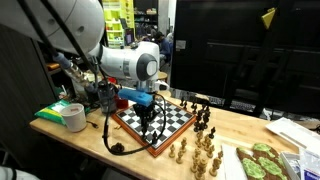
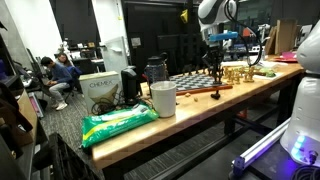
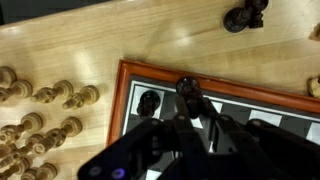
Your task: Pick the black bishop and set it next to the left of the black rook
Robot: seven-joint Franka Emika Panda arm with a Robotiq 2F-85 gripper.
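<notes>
I will use my gripper to set the black bishop down on the edge square (image 1: pixel 150 141) (image 3: pixel 182 109) next to the black rook, at the near corner of the chessboard.
In the wrist view my gripper (image 3: pixel 196 112) is shut on a dark chess piece, the black bishop (image 3: pixel 187 88), at the near corner of the chessboard (image 3: pixel 124 92). A second black piece, the black rook (image 3: pixel 148 101), stands on a board square just left of the bishop. I cannot tell whether the bishop touches the board. In both exterior views the gripper (image 1: pixel 150 118) (image 2: pixel 215 66) hangs low over the chessboard (image 1: pixel 172 128) (image 2: pixel 195 84).
Several light wooden pieces (image 3: pixel 40 125) (image 1: pixel 200 155) lie on the table beside the board. Black pieces (image 3: pixel 245 15) (image 1: pixel 205 118) stand off the board. A white cup (image 1: pixel 73 116) (image 2: pixel 163 98) and a green bag (image 2: pixel 120 122) sit at the table end.
</notes>
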